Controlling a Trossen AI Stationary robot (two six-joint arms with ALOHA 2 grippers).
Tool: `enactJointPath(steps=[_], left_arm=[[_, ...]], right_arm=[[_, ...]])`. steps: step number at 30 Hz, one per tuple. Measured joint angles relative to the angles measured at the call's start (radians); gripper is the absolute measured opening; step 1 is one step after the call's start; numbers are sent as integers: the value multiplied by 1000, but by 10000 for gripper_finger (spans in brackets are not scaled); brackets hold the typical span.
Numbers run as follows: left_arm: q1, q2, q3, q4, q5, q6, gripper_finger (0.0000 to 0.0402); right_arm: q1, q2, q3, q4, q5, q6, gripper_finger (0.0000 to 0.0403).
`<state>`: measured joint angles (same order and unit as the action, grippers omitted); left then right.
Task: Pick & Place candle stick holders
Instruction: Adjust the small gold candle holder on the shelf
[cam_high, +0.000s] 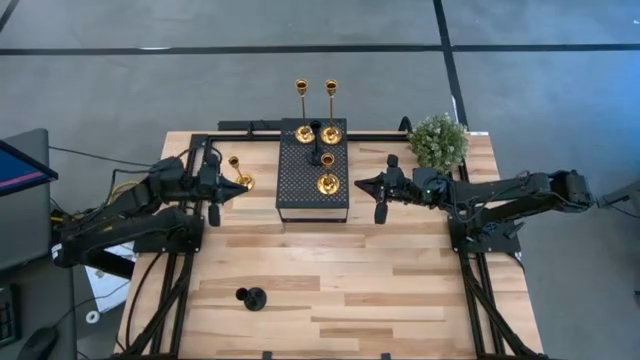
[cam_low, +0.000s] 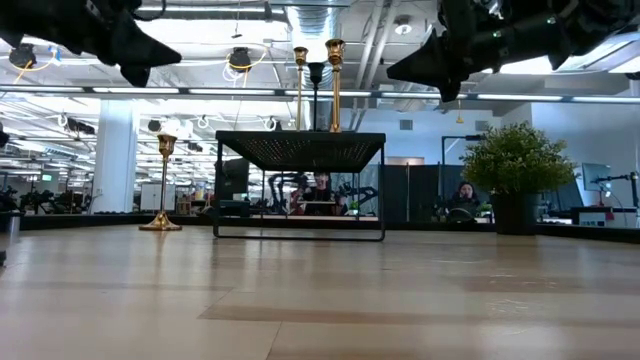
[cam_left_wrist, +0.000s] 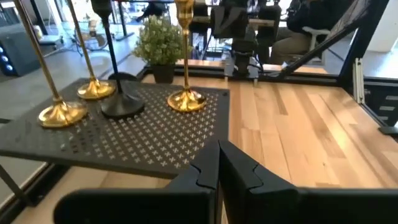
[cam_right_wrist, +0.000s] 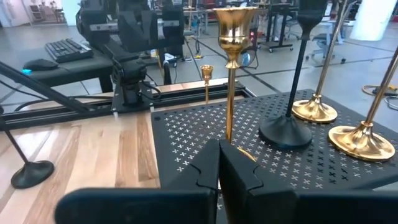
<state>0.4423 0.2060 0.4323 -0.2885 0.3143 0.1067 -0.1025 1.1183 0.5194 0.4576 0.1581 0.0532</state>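
The nearest gold holder is too far forward of the black holder on the platform, so my right gripper will grab its stem (cam_right_wrist: 231, 102) and move it back.
Three gold candle stick holders (cam_high: 302, 133) (cam_high: 330, 133) (cam_high: 327, 183) and one black holder (cam_high: 315, 130) stand on their round bases on the black perforated platform (cam_high: 300, 195). A fourth gold holder (cam_high: 240, 181) stands on the table left of the platform. A second black holder (cam_high: 252, 297) stands near the table's near edge. My left gripper (cam_high: 213, 213) is shut and empty, left of the platform, above the table. My right gripper (cam_high: 380, 210) is shut and empty, right of the platform; the nearest gold holder (cam_right_wrist: 231, 62) stands just ahead of its fingers.
A small bushy green plant (cam_high: 438, 142) stands at the table's far right, behind my right arm. The platform stands raised on thin legs (cam_low: 384, 190). Bare wood (cam_high: 380, 290) lies across the table's near half. People sit in the room beyond the table (cam_low: 320, 190).
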Motion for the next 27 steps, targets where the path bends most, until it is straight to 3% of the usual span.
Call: enactJointPath(steps=[9, 18, 24, 27], left_arm=[[0, -7, -7, 65, 3, 1, 4], [0, -13, -7, 62, 0, 35, 4], [0, -13, -7, 62, 0, 35, 6], [0, -12, -7, 61, 1, 35, 7]], right_arm=[[-3, 10, 0, 12, -2, 9, 0], [-34, 229, 5, 294, -2, 3, 0], [-51, 342, 70, 307, -2, -20, 2], [-42, 391, 116, 306, -3, -59, 23]])
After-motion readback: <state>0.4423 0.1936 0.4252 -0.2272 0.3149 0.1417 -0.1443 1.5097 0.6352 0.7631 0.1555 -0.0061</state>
